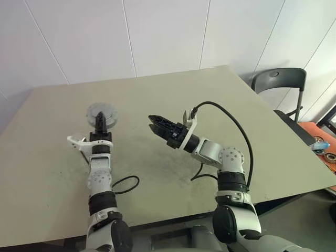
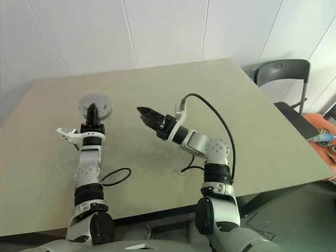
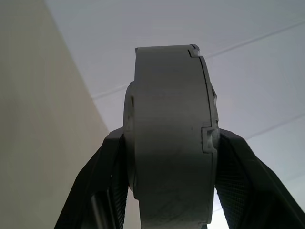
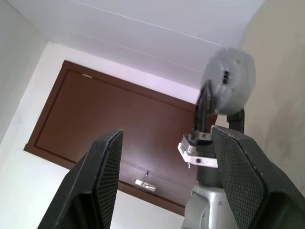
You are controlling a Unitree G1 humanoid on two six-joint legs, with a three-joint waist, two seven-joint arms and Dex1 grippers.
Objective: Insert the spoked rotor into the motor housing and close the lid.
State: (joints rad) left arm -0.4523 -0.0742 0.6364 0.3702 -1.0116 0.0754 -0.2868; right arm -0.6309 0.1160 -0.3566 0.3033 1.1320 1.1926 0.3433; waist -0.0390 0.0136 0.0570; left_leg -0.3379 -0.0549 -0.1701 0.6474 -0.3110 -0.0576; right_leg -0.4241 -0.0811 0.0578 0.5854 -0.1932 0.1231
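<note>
The motor housing will go down on the bare table (image 1: 74, 140) under the white bracket, set there by my left gripper.
My left gripper (image 1: 101, 122) is shut on the motor housing (image 1: 102, 112), a squat round silvery body held up roughly flat above the table's left part. In the left wrist view the housing (image 3: 167, 124) stands between both black fingers (image 3: 112, 176). A stepped seam on its rim sets off a thin silvery layer on one face, which looks like the lid (image 3: 212, 109) seated flush. The spoked rotor is hidden. My right gripper (image 1: 152, 123) hovers over the table's middle, open and empty, pointing toward the housing (image 4: 229, 78).
The beige table (image 1: 220, 100) ends in a near edge just in front of me and a right edge by a black folding chair (image 1: 278, 81). Orange gear (image 1: 317, 136) lies beyond the right edge. A black cable loop (image 1: 126, 185) rests near my left forearm.
</note>
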